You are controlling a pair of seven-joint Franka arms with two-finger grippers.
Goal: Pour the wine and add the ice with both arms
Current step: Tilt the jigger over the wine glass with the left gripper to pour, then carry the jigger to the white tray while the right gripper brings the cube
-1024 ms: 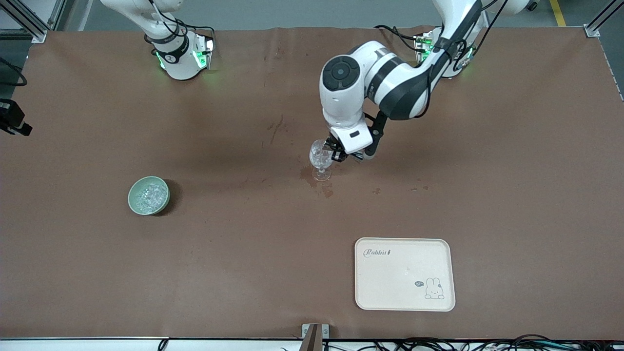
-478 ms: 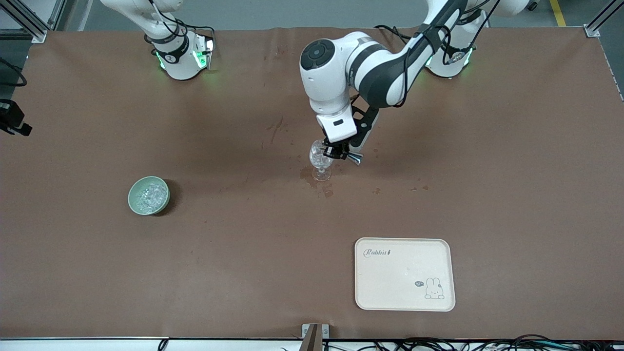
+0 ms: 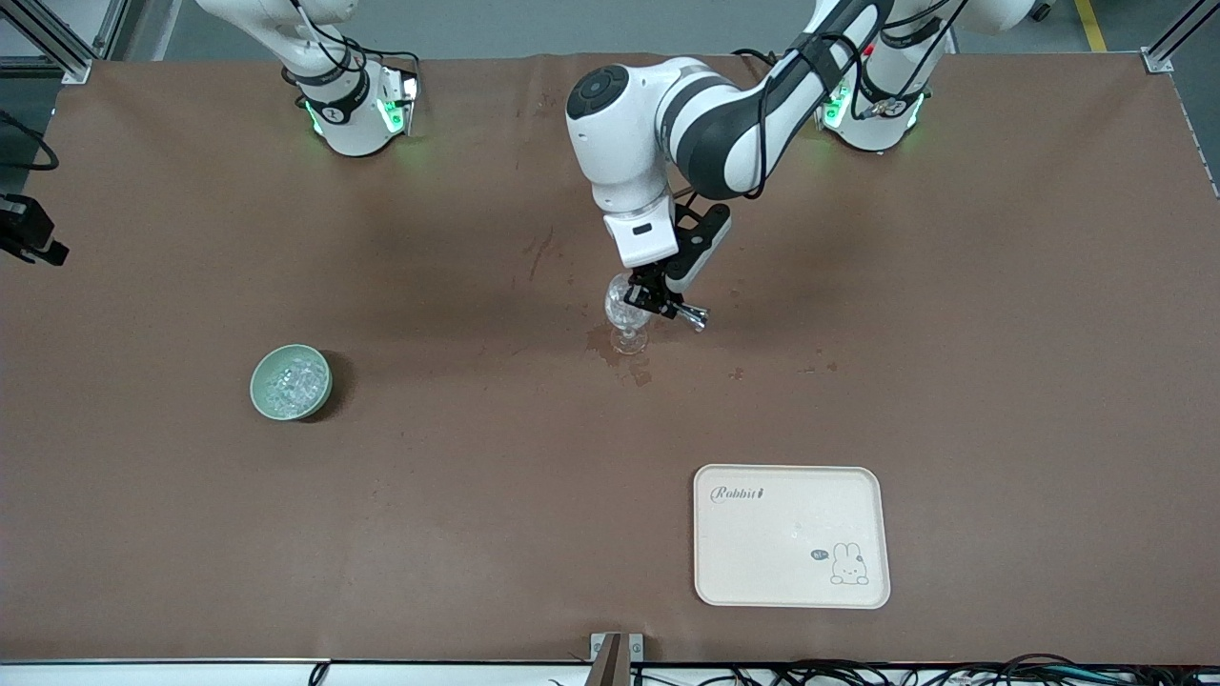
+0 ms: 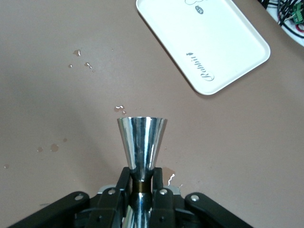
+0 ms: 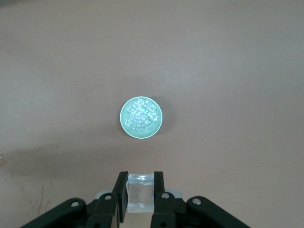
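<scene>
My left gripper will let go of the metal jigger on the cream tray (image 3: pixel 807 499) (image 4: pixel 179 29) just past the end of the tray's lettering.
My left gripper (image 3: pixel 653 297) is shut on the waist of a shiny metal jigger (image 3: pixel 688 314) and holds it lying sideways against the bowl of the clear stemmed glass (image 3: pixel 624 314), which stands mid-table. In the left wrist view the jigger (image 4: pixel 141 142) sticks out from between the shut fingers of the left gripper (image 4: pixel 141 183). My right gripper (image 5: pixel 140 190) is shut on a clear ice cube (image 5: pixel 140 194), high over the table. The pale green bowl (image 5: pixel 159 124) holds several ice chunks (image 5: pixel 140 115) below it. The bowl (image 3: pixel 259 395) stands toward the right arm's end.
A cream tray (image 3: pixel 791 535) with a rabbit print lies near the front camera toward the left arm's end and shows in the left wrist view (image 4: pixel 223 42). Reddish spill stains (image 3: pixel 637 370) mark the brown cover beside the glass foot.
The left arm's elbow and wrist swung toward the right arm's end and turned. The jigger stayed at the glass, its free end dipping slightly. Bowl, glass and tray did not move.
</scene>
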